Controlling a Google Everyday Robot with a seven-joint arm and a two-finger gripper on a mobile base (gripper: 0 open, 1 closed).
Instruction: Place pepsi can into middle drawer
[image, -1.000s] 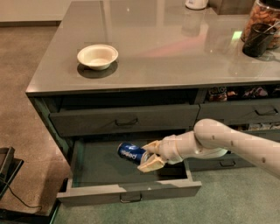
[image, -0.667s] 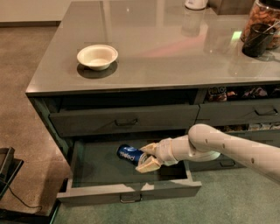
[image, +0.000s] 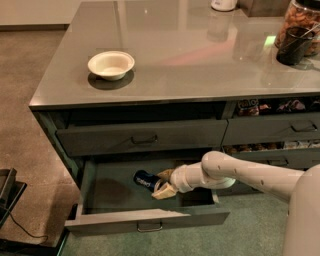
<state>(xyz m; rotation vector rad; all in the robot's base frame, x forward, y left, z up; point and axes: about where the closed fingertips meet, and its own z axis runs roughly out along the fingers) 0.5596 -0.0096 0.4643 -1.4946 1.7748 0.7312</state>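
I need to use my gripper to set the pepsi can down on the middle drawer's bottom, straight (image: 147, 184) behind its loop handle. The can is now held tilted in my gripper, still above that drawer's bottom.
The pepsi can (image: 145, 180), blue with silver ends, lies tilted on its side inside the middle drawer (image: 145, 219). The drawer is pulled out and has a low front panel with a small dark loop handle (image: 149, 227). My gripper (image: 161, 183) reaches in from the right on a white arm (image: 235, 175), low over the drawer floor. Its two tan fingers (image: 165, 174) sit above and below the can's right end and hold it.
A cream bowl (image: 111, 64) sits on the grey countertop (image: 200, 60). A closed wide drawer with a dark handle (image: 142, 137) is just above my arm. Narrower drawers (image: 272, 131) are at right. A dark jar (image: 299, 30) stands back right. A black object (image: 7, 192) is on the floor at left.
My gripper and the can have moved a little left and down, deeper into the open drawer. The drawer and the bowl have not moved.
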